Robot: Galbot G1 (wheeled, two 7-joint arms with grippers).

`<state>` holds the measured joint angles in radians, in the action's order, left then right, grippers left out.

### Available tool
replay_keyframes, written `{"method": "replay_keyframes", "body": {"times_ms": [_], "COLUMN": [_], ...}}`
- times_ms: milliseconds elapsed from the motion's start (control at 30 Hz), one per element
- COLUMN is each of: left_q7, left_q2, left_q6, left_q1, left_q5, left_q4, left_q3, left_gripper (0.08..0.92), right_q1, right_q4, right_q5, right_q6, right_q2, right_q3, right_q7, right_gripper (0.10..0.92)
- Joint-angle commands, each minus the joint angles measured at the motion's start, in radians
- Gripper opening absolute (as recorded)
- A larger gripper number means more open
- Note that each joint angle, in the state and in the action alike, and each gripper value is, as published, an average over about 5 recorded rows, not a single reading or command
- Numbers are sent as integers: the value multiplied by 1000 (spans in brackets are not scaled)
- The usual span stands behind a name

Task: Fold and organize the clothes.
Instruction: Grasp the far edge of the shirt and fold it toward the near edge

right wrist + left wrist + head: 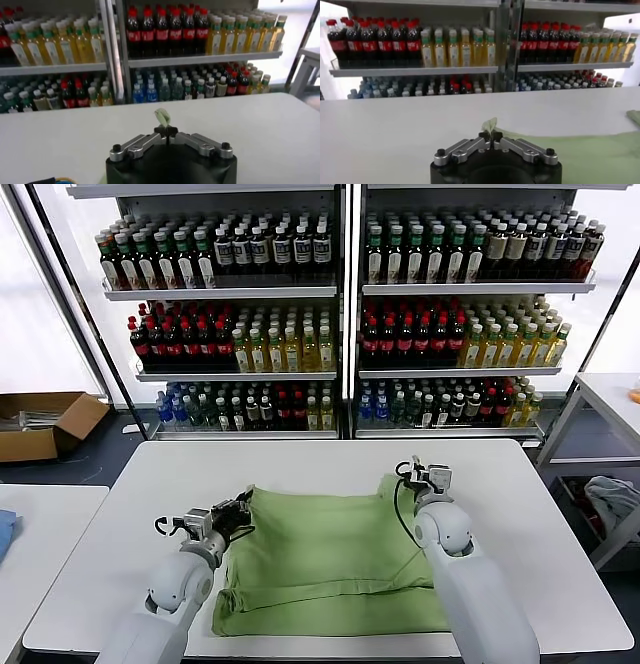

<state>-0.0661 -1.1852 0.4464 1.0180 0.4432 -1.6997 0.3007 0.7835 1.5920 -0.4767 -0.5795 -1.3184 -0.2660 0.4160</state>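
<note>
My left gripper should keep hold of the far corner of the light green shirt and draw it toward the near edge (247, 581) next; it's too early to release it.
The light green shirt (330, 559) lies spread on the white table (100, 534), partly folded, with its near edge doubled over. My left gripper (243, 506) is at the shirt's far left corner and is shut on a pinch of the green cloth (489, 124). My right gripper (413, 475) is at the far right corner, shut on a small tuft of the same cloth (162, 116). Both corners are lifted slightly off the table. The shirt's collar, buttons and print are hidden.
Shelves of bottled drinks (340, 314) stand behind the table. A cardboard box (45, 424) sits on the floor at far left. A second white table (40, 534) with a blue item (5, 534) is at left. A grey-blue cloth bundle (612, 499) lies at right.
</note>
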Motion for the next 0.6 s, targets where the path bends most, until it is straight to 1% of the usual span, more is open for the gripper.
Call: {"method": "replay_keyframes", "body": {"times_ms": [33, 367, 600], "left_q7": [8, 28, 30], "left_q2": [8, 11, 11], "left_q6": [-26, -30, -37], "left_q1": [102, 195, 260], "left_q5": [-28, -80, -103], "left_q4": [-126, -197, -227], "left_q3": [18, 36, 58], "left_gripper": [92, 92, 92], "right_q1": [137, 393, 511], "right_q4": [219, 448, 500], "right_q5": [0, -32, -37], "right_q6": [7, 9, 26], "right_q2": [20, 37, 54], "right_q3": [-40, -139, -203], "right_q7": [2, 31, 36], "right_gripper": [106, 106, 106]}}
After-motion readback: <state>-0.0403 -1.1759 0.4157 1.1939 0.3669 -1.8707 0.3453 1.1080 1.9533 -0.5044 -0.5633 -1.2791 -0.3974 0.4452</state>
